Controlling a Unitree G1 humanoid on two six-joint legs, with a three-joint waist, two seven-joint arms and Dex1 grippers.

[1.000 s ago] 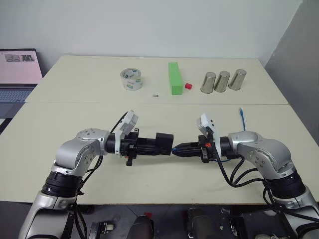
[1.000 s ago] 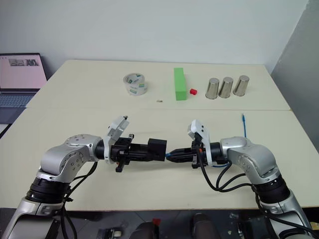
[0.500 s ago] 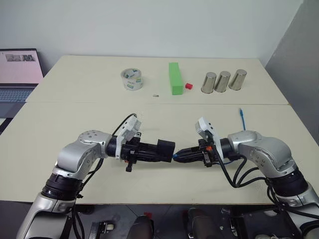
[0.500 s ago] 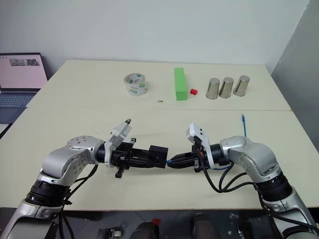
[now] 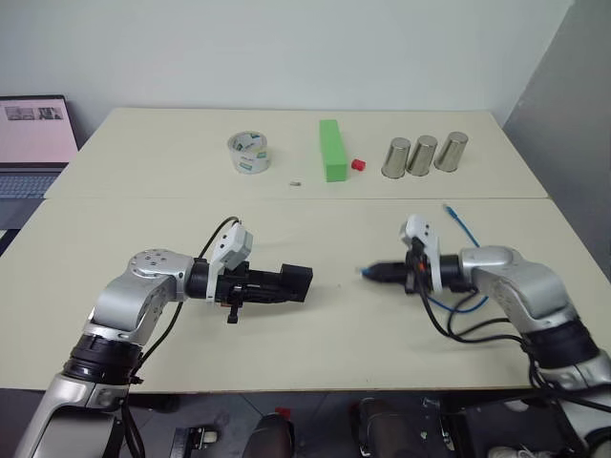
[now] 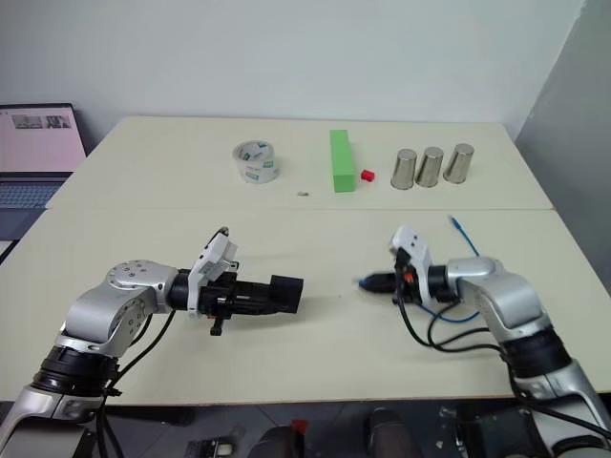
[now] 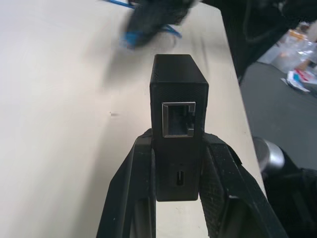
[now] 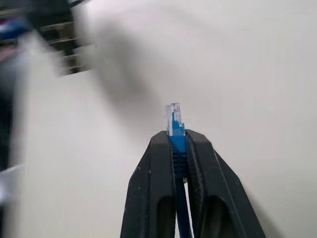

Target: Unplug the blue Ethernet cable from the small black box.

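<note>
Next, I set the small black box on the bare table with my left gripper, nearer me than the tape roll [image 5: 214, 240].
The small black box [image 5: 296, 281] hangs just above the table at centre left, with my left gripper [image 5: 278, 283] shut on it. In the left wrist view the box [image 7: 178, 89] shows its port facing outward with nothing in it. My right gripper [image 5: 368, 274] is a hand's width to the right of the box, shut on the blue Ethernet cable [image 5: 449, 303] just behind its clear plug [image 8: 174, 118]. The plug sticks out past the fingertips [image 8: 161, 144], free of the box. The cable loops back under my right arm, and its far end [image 5: 458, 219] lies on the table.
Along the far side of the table stand a tape roll [image 5: 249, 153], a green block [image 5: 331, 149], a small red cube [image 5: 359, 164] and three metal cups [image 5: 421, 155]. A laptop [image 5: 33, 138] sits at the far left. The table [image 5: 143, 219] has bare surface around both arms.
The plug, which sat at the box's port, is now out of it. My right gripper has swung away to the right with the cable. The left gripper and box shifted slightly left.
</note>
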